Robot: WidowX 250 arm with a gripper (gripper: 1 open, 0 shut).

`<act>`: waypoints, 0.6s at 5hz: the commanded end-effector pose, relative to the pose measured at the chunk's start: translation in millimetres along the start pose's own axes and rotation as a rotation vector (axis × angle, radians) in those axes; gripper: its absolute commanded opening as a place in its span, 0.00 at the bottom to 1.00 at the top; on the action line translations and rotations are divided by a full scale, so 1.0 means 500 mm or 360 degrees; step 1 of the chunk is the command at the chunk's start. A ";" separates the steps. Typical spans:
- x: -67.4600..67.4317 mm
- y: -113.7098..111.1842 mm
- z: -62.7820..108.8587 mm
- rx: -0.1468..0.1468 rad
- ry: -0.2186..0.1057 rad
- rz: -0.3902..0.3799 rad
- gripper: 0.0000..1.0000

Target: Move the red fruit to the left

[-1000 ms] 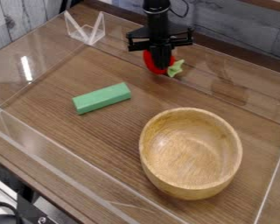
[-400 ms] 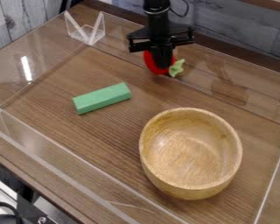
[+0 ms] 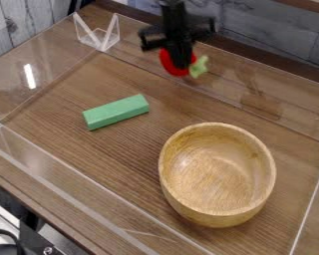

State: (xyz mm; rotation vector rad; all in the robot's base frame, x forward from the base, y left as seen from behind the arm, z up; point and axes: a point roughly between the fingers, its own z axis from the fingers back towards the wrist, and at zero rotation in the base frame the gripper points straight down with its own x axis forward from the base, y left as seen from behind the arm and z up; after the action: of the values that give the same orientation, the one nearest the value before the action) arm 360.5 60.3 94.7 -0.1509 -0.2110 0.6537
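Next, I release the red fruit on the table (image 3: 56, 103) between the green block and the clear plastic side. The fruit now hangs above the wooden table.
The red fruit (image 3: 177, 63) is small and bright red with a light green stem (image 3: 199, 68) sticking out to its right. It hangs above the wooden table at the back centre, lifted off the surface. My gripper (image 3: 178, 58) points down from above and is shut on the fruit, its black fingers partly covering the fruit's top. The picture is slightly blurred around the hand.
A green rectangular block (image 3: 116, 112) lies on the table to the left of centre. A large wooden bowl (image 3: 217, 171) stands at the front right. Clear plastic walls (image 3: 29, 75) fence the table, with a clear stand (image 3: 96, 32) at the back left.
The gripper has risen with the red fruit, lifting it off the table and shifting it slightly to the left. The block and bowl have not moved.
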 end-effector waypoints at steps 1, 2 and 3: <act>0.011 0.036 0.090 -0.0059 -0.0112 0.0022 0.00; 0.002 0.103 0.116 -0.0035 -0.0140 0.0056 0.00; -0.014 0.171 0.124 -0.0007 -0.0158 0.0067 0.00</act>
State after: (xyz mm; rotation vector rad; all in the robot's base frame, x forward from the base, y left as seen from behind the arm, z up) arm 286.6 127.5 118.3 -0.1375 -0.2463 0.7252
